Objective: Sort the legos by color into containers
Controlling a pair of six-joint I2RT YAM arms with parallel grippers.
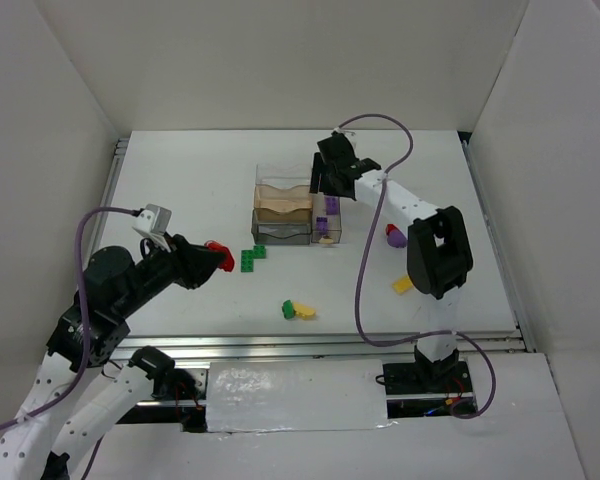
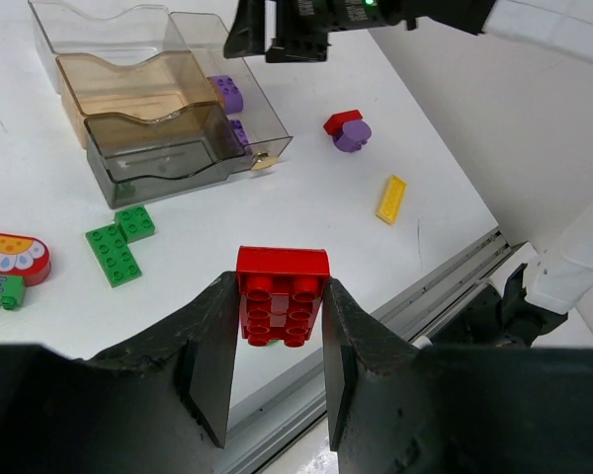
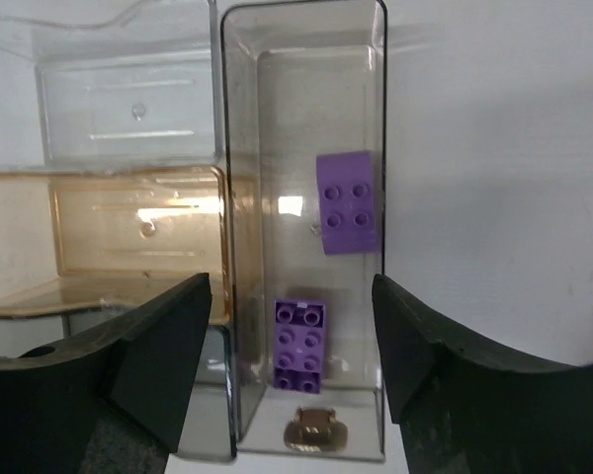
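Next, my left gripper lets go of the red brick in the dark gray short compartment (image 1: pixel 285 230) (image 2: pixel 170 158) nearest the joined green plates.
My left gripper (image 2: pixel 277 331) is shut on a red brick (image 2: pixel 282 291) and holds it above the table's front left (image 1: pixel 217 250). My right gripper (image 3: pixel 292 296) is open and empty above the long side compartment of the clear tray (image 1: pixel 280 236), which holds two purple bricks (image 3: pixel 349 201) (image 3: pixel 299 346). The three short compartments (image 2: pixel 153 148) look empty. Loose on the table are joined green plates (image 1: pixel 252 257), a green brick (image 1: pixel 289 309) beside a yellow piece (image 1: pixel 306 312), a yellow plate (image 1: pixel 403 284) and a purple-and-red piece (image 1: pixel 395 235).
A small tan object (image 3: pixel 316 430) lies at the near end of the long compartment. White walls enclose the table on three sides. A metal rail (image 1: pixel 320 342) runs along the front edge. The right arm's purple cable (image 1: pixel 362 270) hangs over the table's right half.
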